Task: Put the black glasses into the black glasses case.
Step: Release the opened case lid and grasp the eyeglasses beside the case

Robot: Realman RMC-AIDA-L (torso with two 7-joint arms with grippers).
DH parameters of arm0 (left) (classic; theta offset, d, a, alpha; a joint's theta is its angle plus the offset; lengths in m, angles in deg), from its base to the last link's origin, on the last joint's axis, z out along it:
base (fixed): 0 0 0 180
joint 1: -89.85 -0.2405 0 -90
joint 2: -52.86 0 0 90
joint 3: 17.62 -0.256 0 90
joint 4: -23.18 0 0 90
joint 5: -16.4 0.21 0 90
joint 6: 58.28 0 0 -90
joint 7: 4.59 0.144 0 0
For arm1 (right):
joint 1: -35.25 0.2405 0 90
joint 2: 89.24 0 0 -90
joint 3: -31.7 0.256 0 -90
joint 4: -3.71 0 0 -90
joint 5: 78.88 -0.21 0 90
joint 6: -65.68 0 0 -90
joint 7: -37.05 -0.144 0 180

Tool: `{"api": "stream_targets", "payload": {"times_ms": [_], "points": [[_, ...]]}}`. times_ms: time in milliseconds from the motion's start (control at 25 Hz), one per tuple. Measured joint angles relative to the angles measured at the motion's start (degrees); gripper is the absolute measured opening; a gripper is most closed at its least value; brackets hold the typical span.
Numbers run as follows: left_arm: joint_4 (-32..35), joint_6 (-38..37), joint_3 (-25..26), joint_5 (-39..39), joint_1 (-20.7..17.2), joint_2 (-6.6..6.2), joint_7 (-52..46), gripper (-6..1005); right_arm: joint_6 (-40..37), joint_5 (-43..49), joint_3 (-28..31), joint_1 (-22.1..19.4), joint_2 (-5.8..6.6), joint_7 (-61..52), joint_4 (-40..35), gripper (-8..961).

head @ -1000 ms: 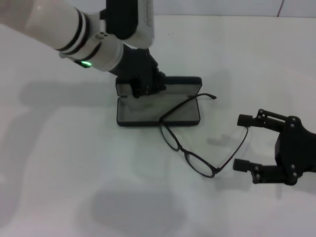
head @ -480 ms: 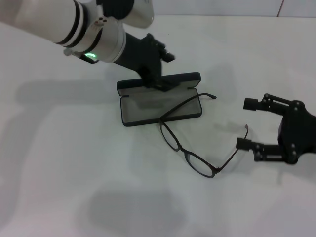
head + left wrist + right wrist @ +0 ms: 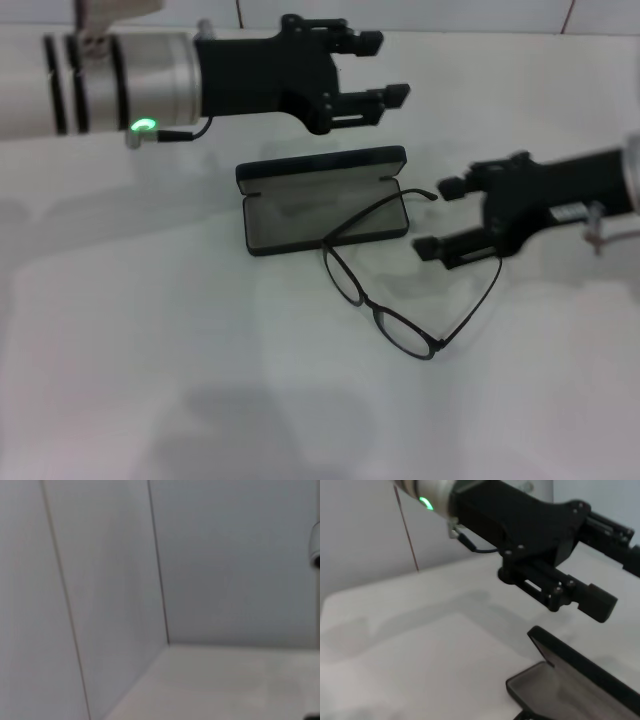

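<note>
I should move my right gripper to the black glasses next and close it on their bridge (image 3: 370,303) between the lenses.
The black glasses case (image 3: 320,170) lies open on the white table, lid raised at the back, grey lining showing; it also shows in the right wrist view (image 3: 570,677). The black glasses (image 3: 385,312) lie unfolded in front of it on the right, one temple arm resting across the case's front right corner. My left gripper (image 3: 385,68) hovers open and empty above and behind the case; it also shows in the right wrist view (image 3: 616,574). My right gripper (image 3: 437,217) is open and empty just right of the case, beside the other temple arm.
The white table (image 3: 150,380) spreads around the case. A tiled wall (image 3: 100,580) stands behind the table. The left wrist view shows wall and table, with a bit of a white and black object at the right edge.
My left gripper has lifted off the case and swung up and to the right, lying level above it. My right gripper has moved up and left, close to the glasses. The case stays open.
</note>
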Motion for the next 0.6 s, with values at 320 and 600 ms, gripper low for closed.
{"api": "stream_targets", "payload": {"times_ms": [320,600], "points": [[-7.4,0.3,4.5,-15.1,-4.4,0.03,6.9,631,-4.5,15.7,-8.2,14.0,-0.27,-26.0,-2.6,832],[-17.8,0.1,9.1,-25.0,-5.1,0.02,16.3,634,-3.8,20.7,-16.4,18.9,-0.48,-35.2,-1.9,698]]}}
